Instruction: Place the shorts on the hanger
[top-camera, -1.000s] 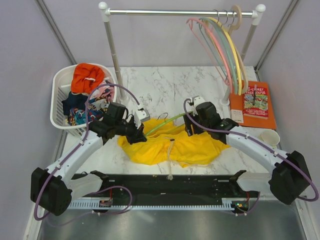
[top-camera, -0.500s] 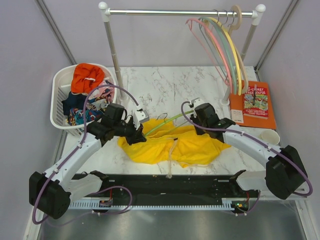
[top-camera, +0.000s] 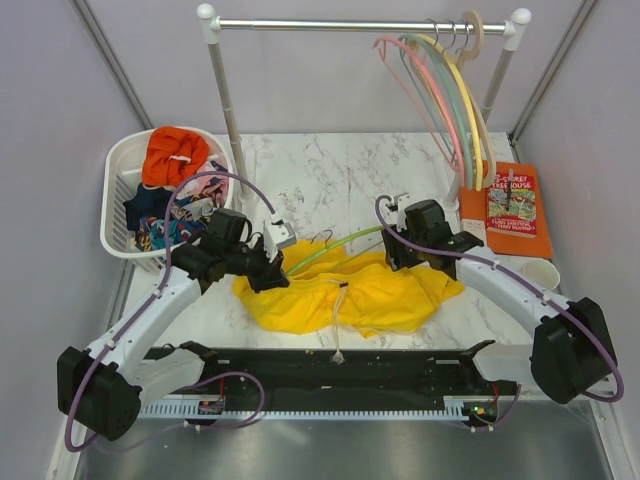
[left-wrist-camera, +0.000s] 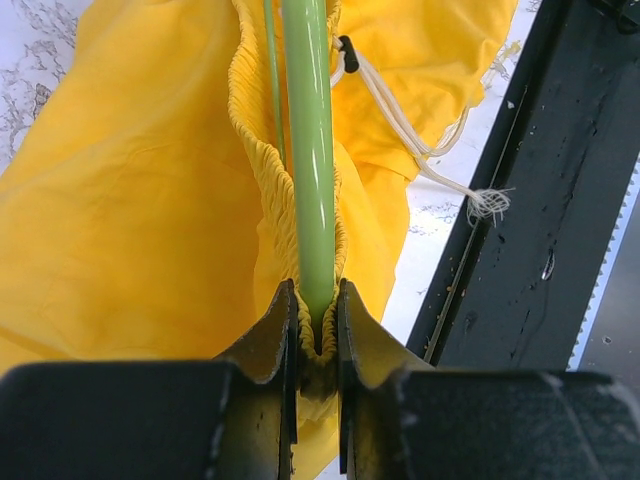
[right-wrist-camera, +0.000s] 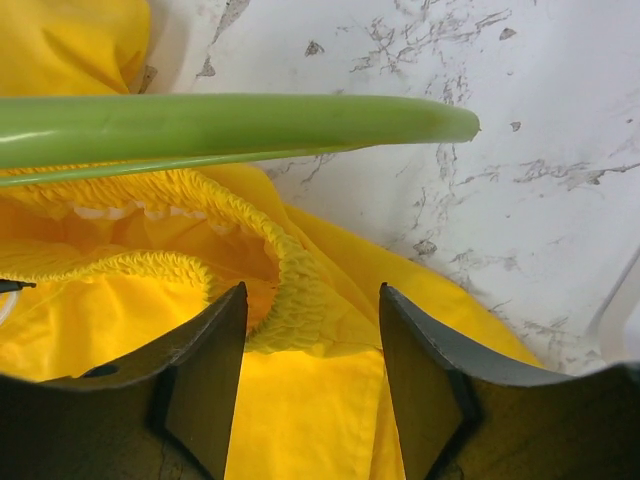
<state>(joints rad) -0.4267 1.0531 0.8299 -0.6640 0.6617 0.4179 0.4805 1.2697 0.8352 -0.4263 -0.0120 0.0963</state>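
Next, my right gripper pinches the waistband's elastic end (right-wrist-camera: 302, 305) and stretches it over the hanger's free tip, as that tip sticks out past the shorts' waistband.
The yellow shorts (top-camera: 345, 295) lie crumpled on the marble table between my arms, the white drawstring (top-camera: 338, 318) trailing toward the front. The light green hanger (top-camera: 330, 248)'s left end is in the waistband, its right end still outside, its hook lying on the table behind. My left gripper (top-camera: 272, 274) is shut on the hanger's end (left-wrist-camera: 308, 150) with the gathered waistband (left-wrist-camera: 255, 150) pinched in beside it. My right gripper (right-wrist-camera: 312, 310) is open, its fingers (right-wrist-camera: 215, 340) astride the other end of the elastic waistband (right-wrist-camera: 300, 300), just below the hanger's free tip (right-wrist-camera: 440, 122).
A white basket (top-camera: 118, 195) at the left holds an orange-red garment and patterned clothes. A rack (top-camera: 225, 110) at the back carries several hangers (top-camera: 455, 90). An orange book (top-camera: 510, 205) and a paper cup (top-camera: 541, 274) lie at the right. A black strip (top-camera: 340, 368) lines the front edge.
My right gripper has shifted a little to the right, and the shorts' right side has spread that way. My left gripper has drawn slightly left, still holding the hanger.
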